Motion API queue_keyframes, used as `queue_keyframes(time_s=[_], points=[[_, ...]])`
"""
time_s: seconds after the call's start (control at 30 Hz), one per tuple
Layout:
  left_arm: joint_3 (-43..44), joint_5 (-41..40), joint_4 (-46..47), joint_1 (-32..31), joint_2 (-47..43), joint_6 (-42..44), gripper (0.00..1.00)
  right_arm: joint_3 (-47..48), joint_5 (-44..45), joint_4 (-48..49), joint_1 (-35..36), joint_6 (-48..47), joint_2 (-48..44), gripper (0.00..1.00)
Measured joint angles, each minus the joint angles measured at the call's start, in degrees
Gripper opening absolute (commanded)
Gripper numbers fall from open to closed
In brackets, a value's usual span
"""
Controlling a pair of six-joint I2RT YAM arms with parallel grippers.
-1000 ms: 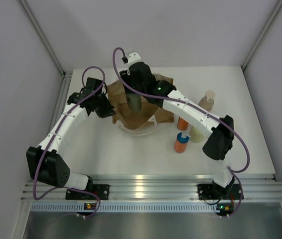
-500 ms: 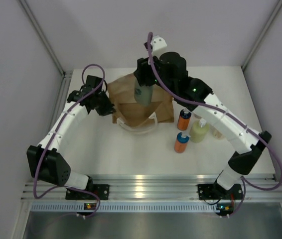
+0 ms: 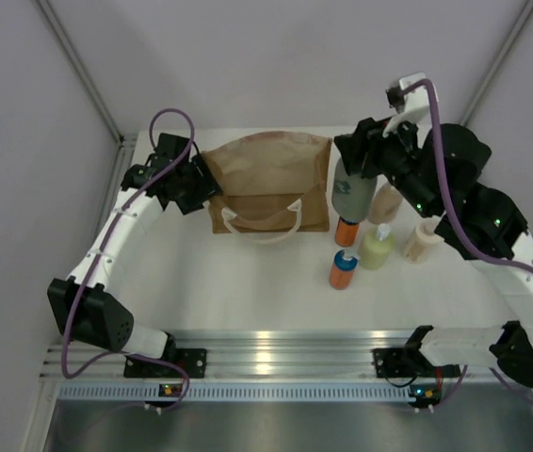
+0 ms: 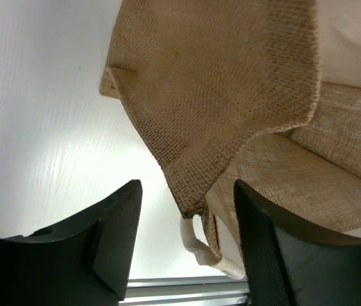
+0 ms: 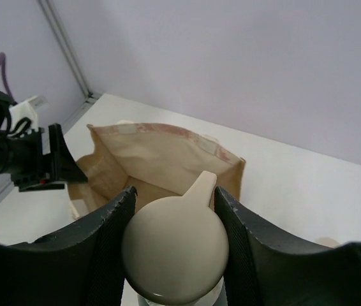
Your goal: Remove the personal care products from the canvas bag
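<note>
I will release the dark grey-green bottle with my right gripper on the table [image 3: 377, 298] between the yellow-green bottle and the aluminium rail.
The canvas bag [image 3: 266, 179] stands open at the back of the table, its white rope handles [image 3: 262, 228] toward me. My left gripper [image 3: 199, 185] is open at the bag's left edge; in the left wrist view a loose corner of the bag [image 4: 231, 95] hangs between my spread fingers [image 4: 120, 236] without being pinched. My right gripper [image 3: 351, 158] is shut on the cream cap [image 5: 175, 248] of a dark grey-green bottle [image 3: 349, 195], held in the air right of the bag. Under it stand two orange bottles [image 3: 342, 269] [image 3: 346, 231], a yellow-green one [image 3: 377, 249], a tan one [image 3: 388, 202] and a cream one [image 3: 420, 240].
The standing bottles crowd the table's right middle, directly below and beside the held bottle. The enclosure walls close in on both sides and at the back. The aluminium rail [image 3: 276, 353] runs along the near edge.
My right arm lifted the grey-green bottle out of the bag and carried it right, above the standing bottles. My left gripper opened and let go of the bag's edge; the bag stayed open.
</note>
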Motion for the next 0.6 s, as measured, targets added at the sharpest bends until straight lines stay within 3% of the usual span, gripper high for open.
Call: queue_keyframes(time_s=[0.07,0.3,0.33,0.6], points=[[0.94,-0.33,-0.15,0.0,0.0,0.31,0.84,-0.87,2.56,-1.6,-0.02,-0.15,-2.6,0.0],[5.53,-2.29,-0.48,0.0,0.0,2.08,0.91,-4.85,10.36,-8.0,-0.04,0.74,-10.03,0.0],[6.27,-2.99,-0.48,0.0,-0.11,2.58,0.99,-5.64,11.43,-8.87,-0.04,1.05,-10.99,0.0],[11.23,-10.34,-1.11,0.0,-2.34,7.04,0.99,-18.58,17.75,-13.9,-0.07,6.91,-21.75,0.0]])
